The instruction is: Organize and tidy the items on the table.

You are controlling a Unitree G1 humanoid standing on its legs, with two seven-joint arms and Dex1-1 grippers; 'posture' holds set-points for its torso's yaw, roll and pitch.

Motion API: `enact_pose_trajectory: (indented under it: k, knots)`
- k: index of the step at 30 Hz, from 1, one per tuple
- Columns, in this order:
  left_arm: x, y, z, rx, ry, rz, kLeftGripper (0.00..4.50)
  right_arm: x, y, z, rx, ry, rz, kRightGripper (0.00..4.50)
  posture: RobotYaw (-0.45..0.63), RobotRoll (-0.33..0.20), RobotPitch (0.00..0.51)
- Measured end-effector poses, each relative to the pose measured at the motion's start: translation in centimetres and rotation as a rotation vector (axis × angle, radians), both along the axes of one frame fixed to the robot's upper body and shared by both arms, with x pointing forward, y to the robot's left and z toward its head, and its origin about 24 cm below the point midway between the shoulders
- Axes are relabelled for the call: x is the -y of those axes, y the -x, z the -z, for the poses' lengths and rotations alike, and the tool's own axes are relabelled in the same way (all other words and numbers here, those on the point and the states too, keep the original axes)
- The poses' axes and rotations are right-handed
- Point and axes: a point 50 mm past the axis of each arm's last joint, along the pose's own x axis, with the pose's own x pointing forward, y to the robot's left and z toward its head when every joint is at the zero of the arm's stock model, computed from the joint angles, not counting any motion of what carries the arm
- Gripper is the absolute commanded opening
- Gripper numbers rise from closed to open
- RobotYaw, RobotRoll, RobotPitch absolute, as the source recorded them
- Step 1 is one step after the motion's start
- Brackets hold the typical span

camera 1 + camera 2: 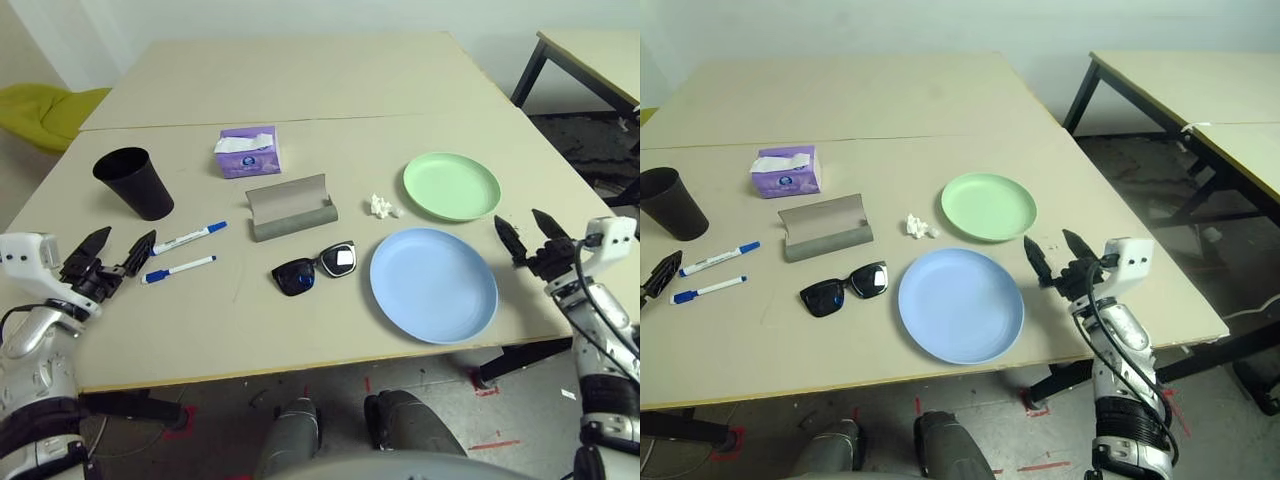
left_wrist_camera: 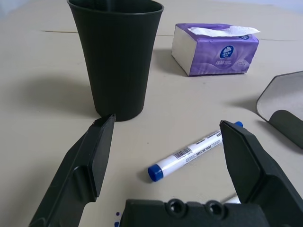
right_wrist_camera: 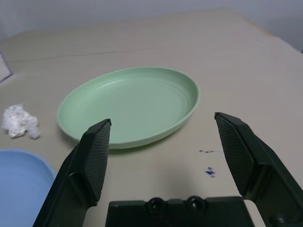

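The blue plate is next for my right gripper, which should go to it and take hold of the blue plate's rim [image 1: 496, 300] on the side nearest my right gripper.
On the table [image 1: 300, 90], a black cup [image 1: 134, 182] stands upright at the left. Two white pens [image 1: 188, 238] [image 1: 179, 269] with blue caps lie just right of my left gripper [image 1: 127, 238], which is open and empty. At the middle lie a grey glasses case [image 1: 291, 208], open, and black sunglasses [image 1: 314, 267] in front of it. A crumpled tissue [image 1: 383, 206] sits beside the green plate [image 1: 451, 185]. The blue plate [image 1: 433, 284] lies nearer me. My right gripper [image 1: 518, 218] hovers open and empty, right of both plates, pointing at the green plate [image 3: 128, 104].
A purple tissue box [image 1: 248, 151] stands behind the glasses case. A thin seam [image 1: 400, 117] crosses the tabletop farther back. A second table [image 1: 590, 50] with black legs stands at the far right, and a yellow-green seat [image 1: 50, 110] is at the far left.
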Motion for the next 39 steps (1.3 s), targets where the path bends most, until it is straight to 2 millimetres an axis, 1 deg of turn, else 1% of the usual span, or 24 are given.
enact_pose_trajectory:
  k: [6,9,12,15,19,20,22,26,29,33,36,39]
  knots:
    - [0.1,0.1,0.2,0.002,0.012,0.006,4.50,0.3,-0.3,0.1,-0.012,-0.005,-0.004,4.45,-0.08,0.000,0.110]
    - [0.7,0.0,-0.5,0.043,0.031,0.083,4.50,0.3,-0.4,0.2,-0.016,-0.008,-0.002,4.45,-0.09,0.000,0.111]
    - [2.5,-0.5,-2.2,0.074,0.029,0.281,4.50,0.3,-0.4,0.3,-0.019,-0.010,0.006,4.45,-0.09,0.000,0.111]
    - [4.5,-0.7,-3.1,0.032,-0.006,0.506,4.50,0.4,-0.4,0.3,-0.021,-0.014,0.024,4.45,-0.10,0.000,0.110]
    - [8.0,-0.8,-2.8,-0.068,-0.046,0.853,4.50,0.4,-0.5,-0.2,-0.022,0.000,0.055,4.45,-0.13,0.000,0.105]
    - [8.7,-0.7,-2.7,-0.092,-0.057,0.930,4.50,0.4,-0.6,-0.4,-0.031,0.008,0.066,4.45,-0.14,0.000,0.104]
    - [9.6,-0.7,-2.5,-0.119,-0.074,1.027,4.50,0.8,-0.4,-0.8,-0.060,0.028,0.093,4.45,-0.16,0.000,0.104]
    - [10.5,-1.1,-2.9,-0.121,-0.112,1.146,4.50,1.5,0.8,-2.8,-0.157,0.105,0.091,4.45,-0.19,0.000,0.107]
    - [10.6,-1.4,-3.1,-0.115,-0.147,1.187,4.50,1.2,2.4,-4.9,-0.232,0.151,-0.007,4.45,-0.21,0.000,0.112]
    - [10.5,-1.9,-3.2,-0.109,-0.178,1.221,4.50,0.8,4.3,-7.7,-0.347,0.162,-0.140,4.45,-0.22,0.000,0.115]
    - [10.4,-2.1,-3.1,-0.114,-0.200,1.234,4.50,-0.2,5.5,-8.7,-0.507,0.157,-0.244,4.45,-0.22,0.000,0.114]
    - [10.3,-2.2,-3.1,-0.103,-0.213,1.235,4.50,-1.3,6.3,-8.9,-0.668,0.135,-0.321,4.45,-0.21,0.000,0.112]
